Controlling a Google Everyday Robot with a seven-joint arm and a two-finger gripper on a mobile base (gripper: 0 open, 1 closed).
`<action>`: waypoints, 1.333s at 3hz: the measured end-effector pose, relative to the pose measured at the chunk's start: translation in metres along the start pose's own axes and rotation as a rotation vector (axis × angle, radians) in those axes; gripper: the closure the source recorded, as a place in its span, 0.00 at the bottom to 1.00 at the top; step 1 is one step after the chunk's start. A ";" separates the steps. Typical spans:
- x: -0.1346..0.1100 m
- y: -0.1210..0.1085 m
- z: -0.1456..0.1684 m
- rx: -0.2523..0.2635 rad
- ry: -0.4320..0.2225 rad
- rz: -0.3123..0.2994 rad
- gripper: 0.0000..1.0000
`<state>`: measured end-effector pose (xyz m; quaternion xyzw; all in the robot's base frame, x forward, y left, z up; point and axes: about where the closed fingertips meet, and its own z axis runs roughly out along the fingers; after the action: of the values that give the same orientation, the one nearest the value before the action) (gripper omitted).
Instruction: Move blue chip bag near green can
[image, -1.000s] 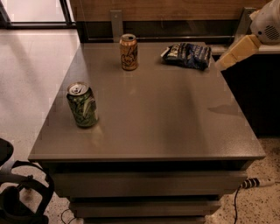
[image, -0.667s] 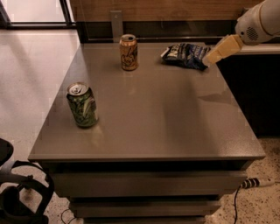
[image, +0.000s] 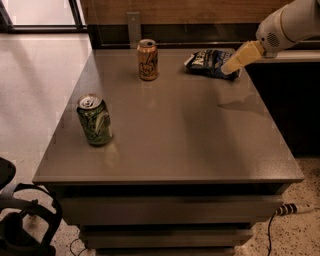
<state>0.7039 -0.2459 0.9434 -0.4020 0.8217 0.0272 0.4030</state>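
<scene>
Next, my gripper grips the blue chip bag on the near side of the blue chip bag (image: 219, 67), toward its end farther from the orange-tan can.
The blue chip bag (image: 209, 62) lies crumpled at the far right of the grey table (image: 175, 130). The green can (image: 94, 120) stands upright near the table's left edge, far from the bag. My gripper (image: 230, 67) comes in from the upper right on a white arm. Its tan tip hangs just above the bag's right end.
An orange-tan can (image: 148, 60) stands upright at the back, left of the bag. A dark counter (image: 290, 95) borders the table on the right. A black chair base (image: 20, 220) and a cable (image: 290, 209) are on the floor below.
My gripper has moved left and slightly down, from beside the table's right edge to over the bag's right end. The bag and both cans have not moved.
</scene>
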 end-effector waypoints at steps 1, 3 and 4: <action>-0.006 -0.007 0.041 -0.017 -0.013 0.023 0.00; 0.002 -0.027 0.103 -0.013 0.018 0.063 0.00; 0.014 -0.039 0.124 0.000 0.050 0.081 0.00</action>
<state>0.8052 -0.2357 0.8617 -0.3689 0.8471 0.0333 0.3810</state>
